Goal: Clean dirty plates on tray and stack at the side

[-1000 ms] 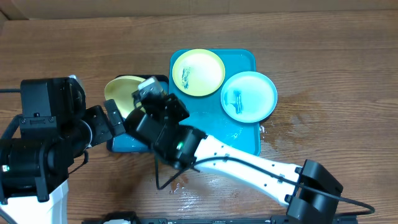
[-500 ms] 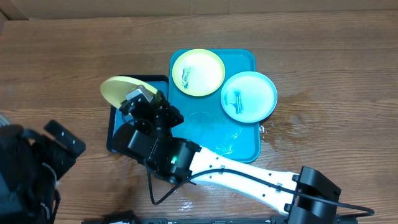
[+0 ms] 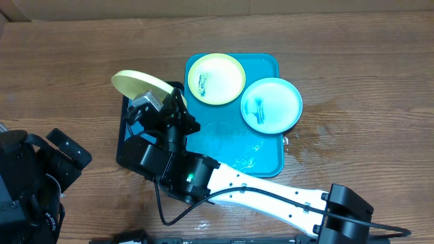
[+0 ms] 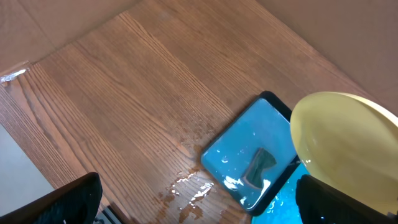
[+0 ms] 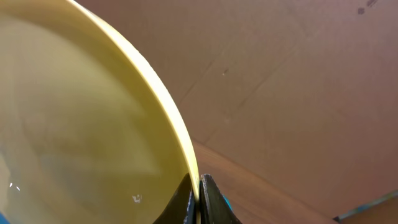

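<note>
My right gripper needs to set its yellow-green plate down and let go on the bare wood [image 3: 321, 137] beside the teal plate, off the light-teal tray.
My right gripper [image 3: 178, 102] is shut on the rim of a yellow-green plate [image 3: 139, 85] and holds it tilted above the small dark-rimmed blue tray [image 3: 132, 146]. The wrist view shows the fingers [image 5: 199, 193] pinching the plate's edge [image 5: 93, 124]. The plate also shows in the left wrist view [image 4: 348, 143]. A second yellow-green plate [image 3: 215, 78] with a dark smear and a teal plate [image 3: 271, 104] with a smear lie on the light-teal tray [image 3: 234, 146]. My left gripper [image 4: 199, 205] is open and empty, drawn back over the table at the lower left.
The small tray [image 4: 249, 155] holds water and a dark scrap [image 4: 258, 167]. Water is spilled on the wood in front of it [image 4: 186, 186] and right of the large tray [image 3: 298, 152]. A cardboard wall stands at the back [image 4: 348, 37].
My right gripper has lifted and tilted the yellow-green plate up off the small tray. My left arm has pulled away to the lower left.
</note>
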